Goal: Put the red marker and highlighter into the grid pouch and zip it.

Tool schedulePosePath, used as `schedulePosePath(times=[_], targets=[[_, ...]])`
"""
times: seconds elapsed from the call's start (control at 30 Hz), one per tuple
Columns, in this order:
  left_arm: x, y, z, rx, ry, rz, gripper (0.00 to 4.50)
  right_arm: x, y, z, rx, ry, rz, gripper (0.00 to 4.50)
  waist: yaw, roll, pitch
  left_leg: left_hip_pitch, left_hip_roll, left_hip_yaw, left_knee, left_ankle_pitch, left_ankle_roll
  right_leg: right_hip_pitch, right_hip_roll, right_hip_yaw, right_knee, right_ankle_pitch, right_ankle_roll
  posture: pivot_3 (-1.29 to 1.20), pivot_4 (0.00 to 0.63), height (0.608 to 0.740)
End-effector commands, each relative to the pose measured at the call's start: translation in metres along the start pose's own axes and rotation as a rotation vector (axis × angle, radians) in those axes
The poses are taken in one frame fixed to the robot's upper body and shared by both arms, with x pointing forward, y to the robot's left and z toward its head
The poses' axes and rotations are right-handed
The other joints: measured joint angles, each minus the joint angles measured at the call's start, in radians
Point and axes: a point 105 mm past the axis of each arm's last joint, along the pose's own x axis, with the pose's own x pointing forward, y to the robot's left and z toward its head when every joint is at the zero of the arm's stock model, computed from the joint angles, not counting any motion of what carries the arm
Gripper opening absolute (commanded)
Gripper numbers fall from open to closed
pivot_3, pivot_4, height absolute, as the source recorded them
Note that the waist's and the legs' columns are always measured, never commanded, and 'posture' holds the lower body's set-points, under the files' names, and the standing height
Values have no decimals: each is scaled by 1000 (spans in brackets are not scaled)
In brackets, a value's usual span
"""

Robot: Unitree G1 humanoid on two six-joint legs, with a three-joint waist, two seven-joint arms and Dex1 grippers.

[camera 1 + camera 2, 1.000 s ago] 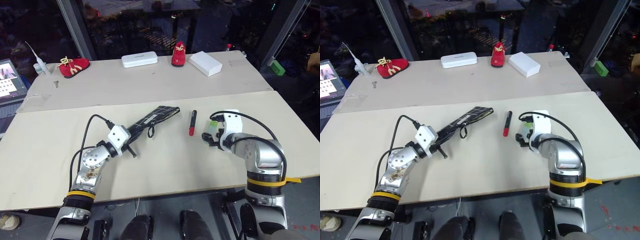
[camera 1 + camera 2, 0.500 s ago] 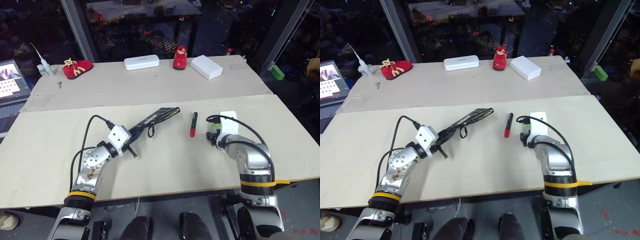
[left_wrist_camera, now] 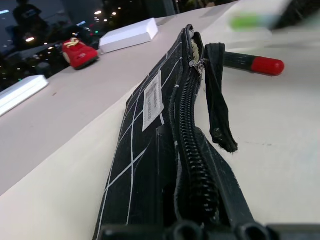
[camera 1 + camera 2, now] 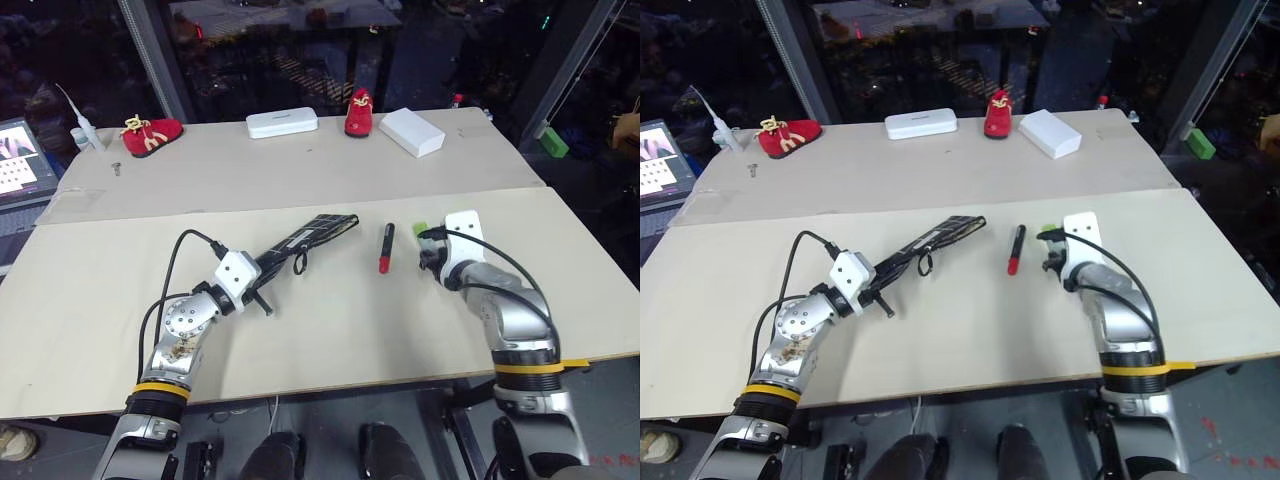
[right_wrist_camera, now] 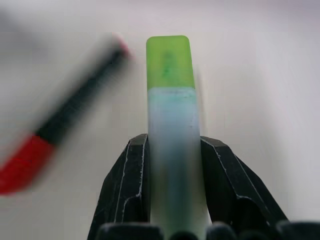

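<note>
My right gripper is going to release the highlighter inside the grid pouch's far end (image 4: pixel 334 231), which is the end that sits close to the red marker.
The grid pouch (image 4: pixel 310 233) lies slanted at mid-table, standing on its edge with the zipper (image 3: pixel 187 140) up and the wrist loop (image 3: pixel 216 95) hanging beside it. My left gripper (image 4: pixel 262 282) is shut on its near end. The red marker (image 4: pixel 385 248) rests flat on the table just right of the pouch, red cap toward me. To the marker's right, my right gripper (image 5: pixel 173 141) is shut on the highlighter (image 5: pixel 170 120), held a little above the table. Its bright green cap (image 4: pixel 423 231) sticks out beyond the fingers.
Along the far board sit two red miniature shoes (image 4: pixel 150 133) (image 4: pixel 358 110) and two white cases (image 4: pixel 281 122) (image 4: pixel 412 128). A laptop (image 4: pixel 20 160) is at the far left, and a green block (image 4: pixel 553 145) lies off the table at the right.
My right gripper has closed on the highlighter, rolled its wrist and lifted the highlighter off the table. The left gripper and pouch have stayed put.
</note>
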Motion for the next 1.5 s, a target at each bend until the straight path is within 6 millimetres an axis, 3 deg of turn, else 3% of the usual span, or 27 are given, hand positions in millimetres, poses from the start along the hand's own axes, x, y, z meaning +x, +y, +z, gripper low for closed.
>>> schedulePosePath(times=[0.03,0.2,0.27,0.47,1.0,1.33,1.5], targets=[[-1,5,7,27,-30,3,0,-7,22,27,-302,-161,169,1047,-3,0,0,0,1,0,0,-1,-1,1,1,-1,0,0,0,0,150,740],[1,4,7,34,-31,-13,0,-4,21,35,-738,-192,252,1047,1,-1,1,0,1,1,1,-1,-1,1,-1,0,-1,0,0,0,150,740],[2,2,8,35,-34,-19,0,1,24,40,-816,-212,261,1047,0,-1,1,1,1,1,2,-1,-1,2,-1,0,-1,0,0,0,150,740],[5,-2,10,37,-44,-29,0,12,29,49,-839,-256,278,1047,6,-2,1,0,3,1,0,-1,-1,1,1,-1,-2,1,-1,0,150,740],[9,-1,16,43,-61,-26,0,19,25,42,-883,-234,307,1047,6,-2,1,-1,2,1,0,-2,0,1,0,0,-7,2,-2,0,150,740],[9,-4,20,51,-63,-38,0,39,35,60,-893,-275,310,1047,5,-2,1,-1,2,1,0,-2,0,1,0,0,-7,2,-3,0,150,740],[9,-7,20,46,-65,-39,0,44,52,64,-918,-304,360,1047,6,-2,1,-1,2,1,-1,-2,0,1,1,0,-7,2,-3,0,150,740]])
